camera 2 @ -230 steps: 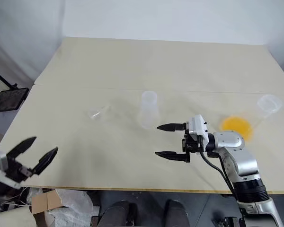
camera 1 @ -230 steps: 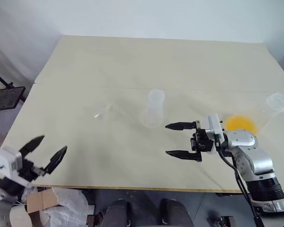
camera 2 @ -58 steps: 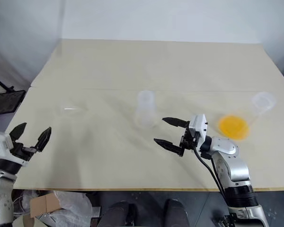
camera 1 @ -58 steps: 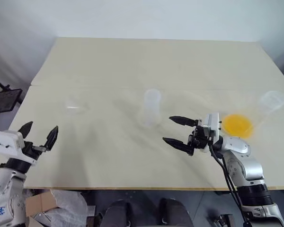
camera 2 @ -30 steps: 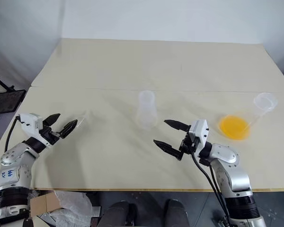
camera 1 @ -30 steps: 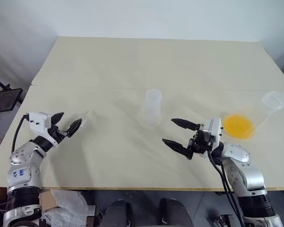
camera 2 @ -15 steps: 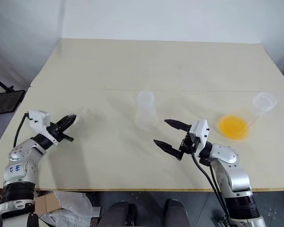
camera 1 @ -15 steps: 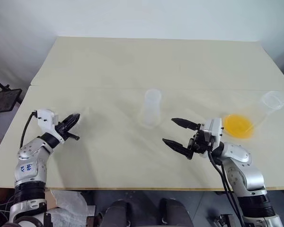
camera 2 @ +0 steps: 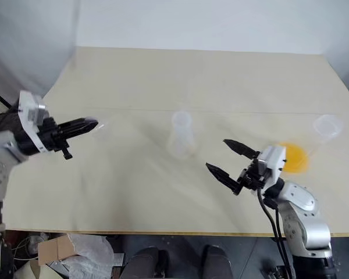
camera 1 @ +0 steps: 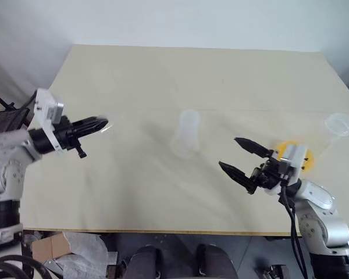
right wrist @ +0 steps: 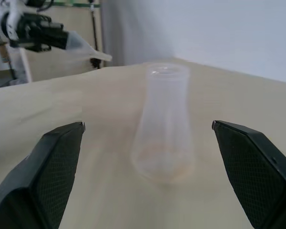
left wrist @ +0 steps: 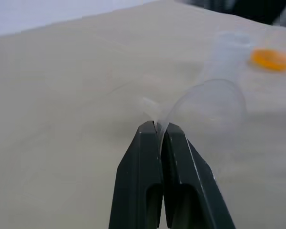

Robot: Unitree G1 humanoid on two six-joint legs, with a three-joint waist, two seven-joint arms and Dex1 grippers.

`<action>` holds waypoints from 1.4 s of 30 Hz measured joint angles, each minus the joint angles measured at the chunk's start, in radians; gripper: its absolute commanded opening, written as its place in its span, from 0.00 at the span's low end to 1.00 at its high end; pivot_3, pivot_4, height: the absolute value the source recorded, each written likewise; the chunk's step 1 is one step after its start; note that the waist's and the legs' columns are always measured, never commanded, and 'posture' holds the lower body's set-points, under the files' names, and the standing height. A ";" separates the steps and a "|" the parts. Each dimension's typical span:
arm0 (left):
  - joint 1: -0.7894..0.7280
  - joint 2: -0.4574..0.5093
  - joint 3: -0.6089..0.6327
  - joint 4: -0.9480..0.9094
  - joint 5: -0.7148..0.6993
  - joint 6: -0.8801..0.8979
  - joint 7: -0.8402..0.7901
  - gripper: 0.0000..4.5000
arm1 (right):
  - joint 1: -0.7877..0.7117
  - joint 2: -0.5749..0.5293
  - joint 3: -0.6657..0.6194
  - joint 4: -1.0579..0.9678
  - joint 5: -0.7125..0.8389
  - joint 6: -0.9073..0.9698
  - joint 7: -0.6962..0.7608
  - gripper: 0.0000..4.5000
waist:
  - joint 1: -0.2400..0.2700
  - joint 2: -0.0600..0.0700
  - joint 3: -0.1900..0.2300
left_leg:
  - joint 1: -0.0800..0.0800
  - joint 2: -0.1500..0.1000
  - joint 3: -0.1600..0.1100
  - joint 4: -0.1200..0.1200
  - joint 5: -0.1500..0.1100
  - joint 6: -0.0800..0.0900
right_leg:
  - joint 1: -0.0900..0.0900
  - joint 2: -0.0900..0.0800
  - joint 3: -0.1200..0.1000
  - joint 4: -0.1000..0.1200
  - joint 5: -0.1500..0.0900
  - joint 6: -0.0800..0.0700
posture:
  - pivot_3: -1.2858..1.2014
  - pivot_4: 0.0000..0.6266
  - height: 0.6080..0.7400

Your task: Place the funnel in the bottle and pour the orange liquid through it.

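The robot's left gripper should release the clear funnel in the upright bottle's opening (camera 1: 190, 114) (left wrist: 234, 40) at the middle of the table.
The clear funnel (camera 1: 105, 125) hangs above the left part of the table, its rim pinched in my shut left gripper (camera 1: 102, 123); the cone (left wrist: 207, 102) shows just past the fingertips. The bottle (camera 1: 188, 132) stands upright at the table's middle, well to the right of the funnel. My right gripper (camera 1: 228, 152) is open and empty, facing the bottle (right wrist: 164, 129) from its right with a gap between them. Behind that gripper, the orange liquid (camera 2: 294, 157) lies in the base of a wide-mouthed clear flask (camera 1: 339, 125) at the right.
The pale wooden table (camera 1: 163, 75) has a seam running across its middle. A dark stand (camera 1: 3, 119) is off its left edge. A cardboard box and a plastic bag (camera 1: 64, 247) lie on the floor below the near edge.
A second ago my left gripper stood open around the funnel on the table; it shut on it, then lifted it up and to the right. My right gripper shifted slightly right, still open.
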State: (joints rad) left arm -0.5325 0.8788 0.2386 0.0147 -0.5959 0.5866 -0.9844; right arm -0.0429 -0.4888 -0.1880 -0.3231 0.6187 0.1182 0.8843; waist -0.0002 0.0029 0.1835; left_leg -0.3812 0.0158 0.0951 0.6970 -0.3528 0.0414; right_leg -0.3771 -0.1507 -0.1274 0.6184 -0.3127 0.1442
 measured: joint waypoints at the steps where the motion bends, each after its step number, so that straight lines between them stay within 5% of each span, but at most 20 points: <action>1: -0.048 -0.001 -0.036 0.001 -0.003 0.038 -0.018 0.01 | 0.012 0.001 -0.016 -0.008 0.004 0.000 -0.013 1.00 | 0.000 0.000 0.000 | 0.000 0.000 0.001 0.000 0.000 0.000 | 0.000 0.001 0.000 0.000 0.000 0.000 | 0.52 0.24 1.00; 8: -0.355 -0.022 -0.212 0.056 -0.022 0.171 -0.162 0.01 | 0.039 0.039 -0.054 -0.047 0.008 -0.013 -0.082 1.00 | 0.001 -0.001 0.001 | -0.001 -0.002 0.002 0.000 0.001 -0.001 | -0.001 0.003 0.001 0.000 0.000 0.000 | 0.52 0.24 1.00; 15: -0.722 -0.058 -0.445 0.306 0.052 0.308 -0.395 0.01 | 0.114 0.077 -0.067 -0.078 -0.006 -0.044 -0.136 1.00 | 0.000 -0.001 0.001 | -0.004 -0.002 0.007 0.000 0.001 -0.002 | -0.009 0.005 0.005 0.001 -0.001 0.000 | 0.52 0.24 1.00; 21: -0.756 -0.100 -0.556 0.418 0.164 0.274 -0.489 0.01 | 0.156 0.116 -0.050 -0.106 -0.031 -0.075 -0.164 1.00 | 0.000 -0.001 0.002 | -0.007 -0.002 0.012 0.001 0.001 -0.001 | -0.015 0.005 0.011 0.003 -0.001 0.000 | 0.52 0.24 1.00; 30: -0.844 -0.242 -0.554 0.590 0.277 0.174 -0.475 0.01 | 0.187 0.138 -0.015 -0.127 -0.048 -0.095 -0.185 1.00 | 0.003 -0.002 0.002 | -0.008 -0.002 0.012 0.001 0.001 -0.001 | -0.015 0.005 0.011 0.003 -0.001 0.000 | 0.52 0.24 1.00; 42: -0.908 -0.250 -0.538 0.697 0.335 0.131 -0.515 0.01 | 0.213 0.139 -0.014 -0.145 -0.047 -0.096 -0.199 1.00 | 0.002 -0.002 0.002 | -0.008 -0.002 0.012 0.002 0.001 -0.001 | -0.016 0.005 0.011 0.004 -0.001 0.000 | 0.52 0.24 1.00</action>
State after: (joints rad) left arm -1.4403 0.6291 -0.2999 0.7119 -0.2610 0.7179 -1.4995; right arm 0.1702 -0.3495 -0.2019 -0.4685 0.5712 0.0220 0.6852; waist 0.0014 0.0010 0.1855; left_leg -0.3891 0.0140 0.1073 0.6987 -0.3516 0.0404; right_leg -0.3929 -0.1459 -0.1164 0.6228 -0.3132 0.1445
